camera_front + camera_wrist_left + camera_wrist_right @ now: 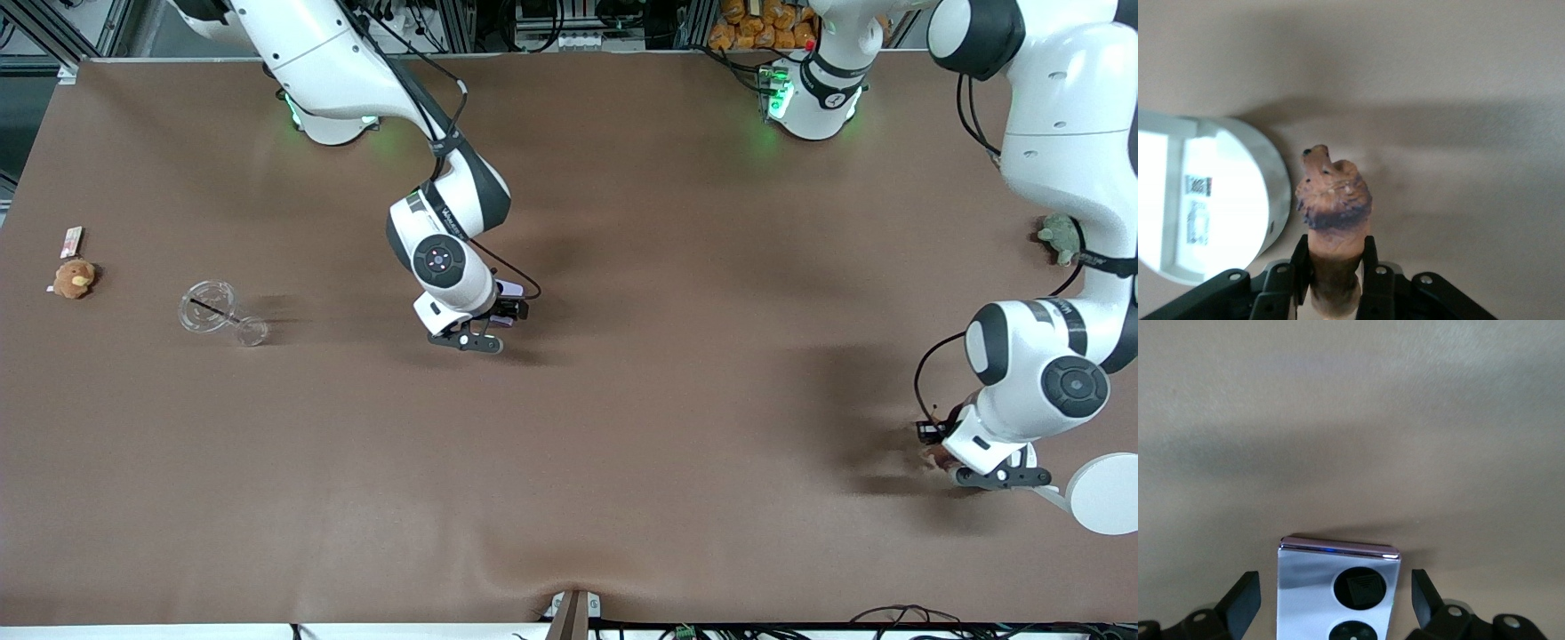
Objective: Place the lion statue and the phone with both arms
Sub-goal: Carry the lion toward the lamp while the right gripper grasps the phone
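The lion statue, now held just above the cloth, will be released by my left gripper on the brown cloth [935, 439] [1337, 247], next to the white round disc.
The lavender phone [1308, 587] with its two black camera circles shows between the fingers of my right gripper [1335, 587], which are spread with a gap on each side. In the front view this gripper [508, 309] is low over the middle of the table, the phone [509, 289] at its tip. My left gripper [1335, 250] is shut on the reddish-brown lion statue [1333, 200]. It holds the statue just above the cloth toward the left arm's end [938, 447], beside a white round disc [1205, 207]. I cannot tell if the statue touches the table.
The white disc [1102, 493] lies at the table edge by the left gripper. A green plush [1058, 238] sits by the left arm. A clear glass piece [218, 313], a tan plush [73, 278] and a small card [71, 241] lie toward the right arm's end.
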Robot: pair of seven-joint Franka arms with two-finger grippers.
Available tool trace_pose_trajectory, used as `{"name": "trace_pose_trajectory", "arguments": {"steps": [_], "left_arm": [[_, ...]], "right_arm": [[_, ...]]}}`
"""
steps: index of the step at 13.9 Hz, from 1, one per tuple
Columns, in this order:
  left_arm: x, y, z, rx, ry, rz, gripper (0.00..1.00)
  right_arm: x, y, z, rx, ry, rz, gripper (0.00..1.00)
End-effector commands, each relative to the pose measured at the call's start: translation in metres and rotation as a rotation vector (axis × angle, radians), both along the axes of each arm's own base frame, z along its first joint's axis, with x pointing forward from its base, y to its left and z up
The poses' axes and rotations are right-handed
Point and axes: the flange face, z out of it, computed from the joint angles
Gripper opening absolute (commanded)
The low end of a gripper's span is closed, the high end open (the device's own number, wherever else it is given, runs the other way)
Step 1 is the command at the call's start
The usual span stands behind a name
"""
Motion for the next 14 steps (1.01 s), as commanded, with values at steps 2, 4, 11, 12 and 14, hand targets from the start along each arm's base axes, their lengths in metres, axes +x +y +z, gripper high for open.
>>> {"name": "trace_pose_trajectory", "arguments": {"steps": [2,4,11,12,14], "left_arm": [[-0.031,0.0,0.019,0.001,0.008,-0.002,0.0],[-0.041,-0.001,0.015,-0.009,-0.042,-0.01,0.0],[-0.04,0.002,-0.003,-0.027,-0.139,-0.015,0.0],[-0.04,0.002,-0.004,-0.027,-0.142,-0.014,0.0],[-0.041,0.002,-0.005,-0.027,-0.137,-0.016,0.0]], "right_arm": [[-0.005,0.002,-0.004,-0.009,0.003,-0.069,1.0],[-0.006,0.002,-0.005,-0.011,0.004,-0.071,1.0],[-0.01,0.005,-0.012,-0.026,0.012,-0.124,1.0],[-0.011,0.006,-0.014,-0.027,0.012,-0.124,1.0],[-0.013,0.008,-0.018,-0.026,0.01,-0.121,1.0]]}}
